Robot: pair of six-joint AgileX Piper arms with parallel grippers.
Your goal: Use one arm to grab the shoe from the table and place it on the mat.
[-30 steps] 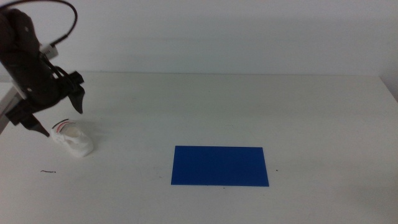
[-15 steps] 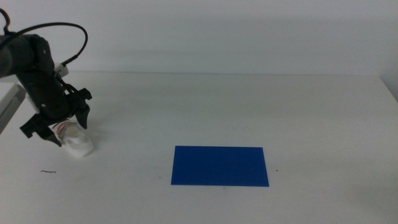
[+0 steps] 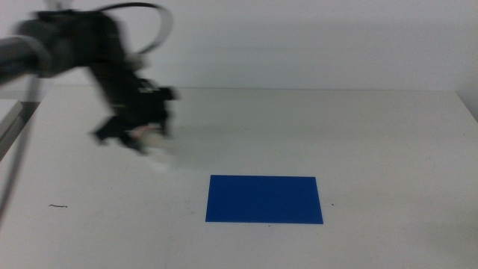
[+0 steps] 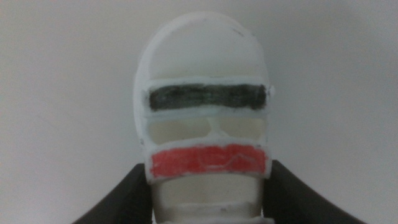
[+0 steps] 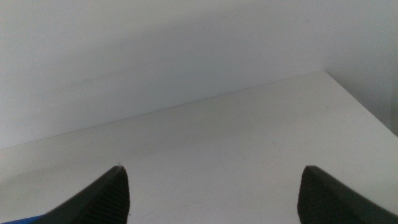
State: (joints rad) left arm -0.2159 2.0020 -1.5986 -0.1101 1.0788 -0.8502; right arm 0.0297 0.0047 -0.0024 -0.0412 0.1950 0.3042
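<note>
My left gripper should set the white shoe, now held above the table, down on the middle of the blue mat (image 3: 266, 199), lengthwise along the mat's long side.
The left arm (image 3: 97, 45) reaches in from the left, blurred by motion. Its gripper (image 3: 138, 138) is shut on the white shoe (image 3: 154, 143) and holds it above the table (image 3: 373, 134), left of and behind the blue mat (image 3: 264, 199). In the left wrist view the shoe (image 4: 202, 106) sits between the two dark jaws, with its dark strap and red strap facing the camera. The right gripper (image 5: 211, 186) is open with nothing between its jaws, out of the middle view.
A small dark mark (image 3: 57, 205) lies on the table near the front left. A sliver of blue (image 5: 18, 219) shows at the lower corner of the right wrist view. The table's far edge meets a plain white wall.
The left gripper closed on the shoe, lifted it off the table and moved it right toward the mat. The right arm has not shown in the middle view.
</note>
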